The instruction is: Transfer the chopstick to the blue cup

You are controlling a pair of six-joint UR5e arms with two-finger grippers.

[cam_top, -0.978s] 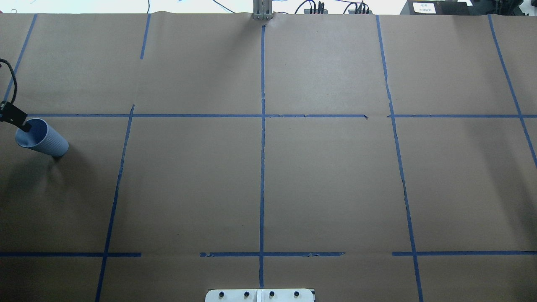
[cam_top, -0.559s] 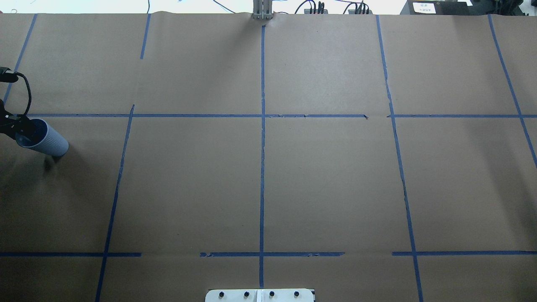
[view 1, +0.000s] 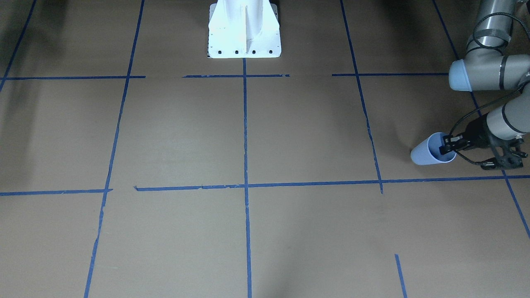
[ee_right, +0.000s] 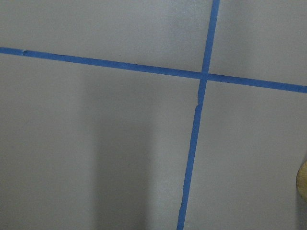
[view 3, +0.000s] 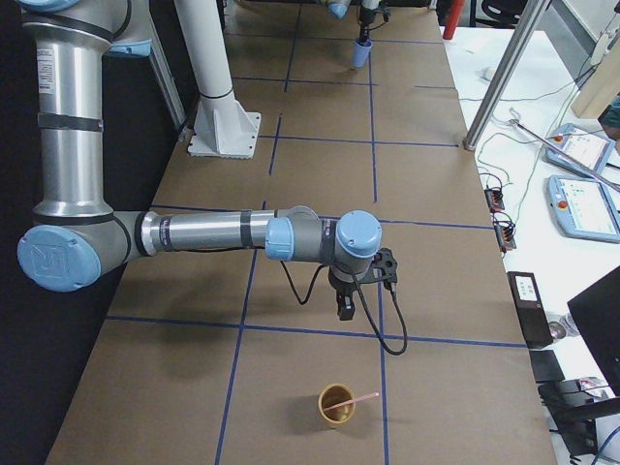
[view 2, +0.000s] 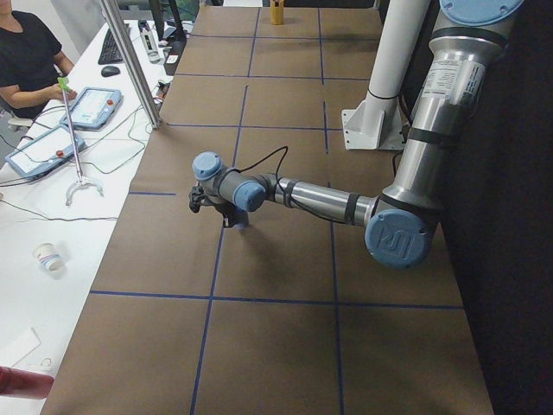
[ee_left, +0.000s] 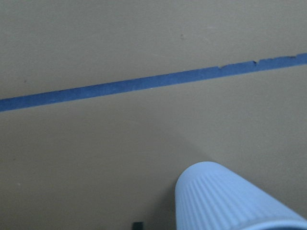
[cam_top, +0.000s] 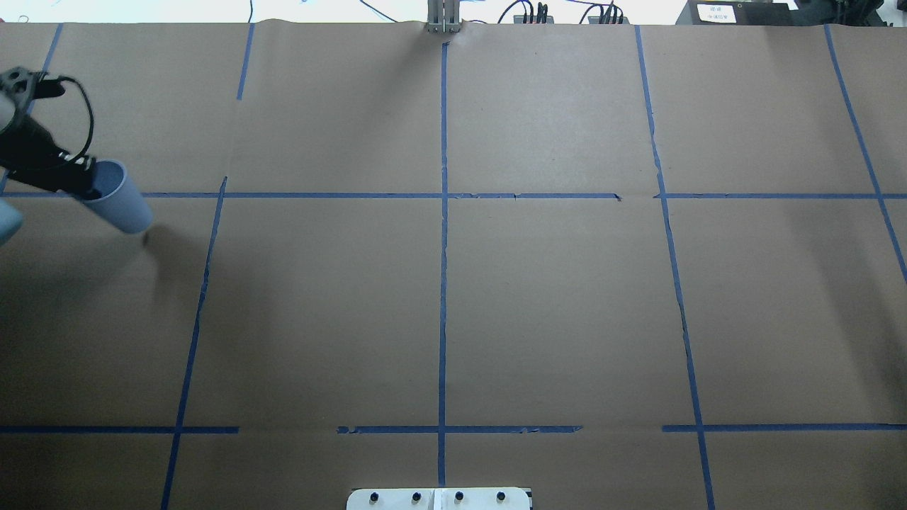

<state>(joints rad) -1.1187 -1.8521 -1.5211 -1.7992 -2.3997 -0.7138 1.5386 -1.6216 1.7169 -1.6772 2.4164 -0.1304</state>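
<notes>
My left gripper needs to set the blue cup down on the middle blue tape line (view 1: 247,154), just baseward of that line's long crossing.
The blue cup (cam_top: 119,207) is tilted and off the table at the far left, its rim in my left gripper (cam_top: 83,185). The gripper is shut on the rim, with one finger inside the cup. The cup (view 1: 430,151) and gripper (view 1: 449,145) also show in the front view, and the ribbed cup wall (ee_left: 230,201) fills the left wrist view's lower right. The pale pink chopstick (view 3: 358,400) leans in a tan cup (view 3: 336,405) near the table's right end. My right gripper (view 3: 346,308) hangs above the table just short of that cup; I cannot tell if it is open.
The white robot base (view 1: 244,33) stands at the middle of the table's near edge. Blue tape lines grid the brown paper. A metal post (view 3: 504,68) and operator desks with tablets lie beyond the far edge. The tan cup's edge (ee_right: 302,179) shows in the right wrist view.
My left gripper has closed on the blue cup's rim and lifted it, carrying it right and away from the robot. The cup stood on the table before.
</notes>
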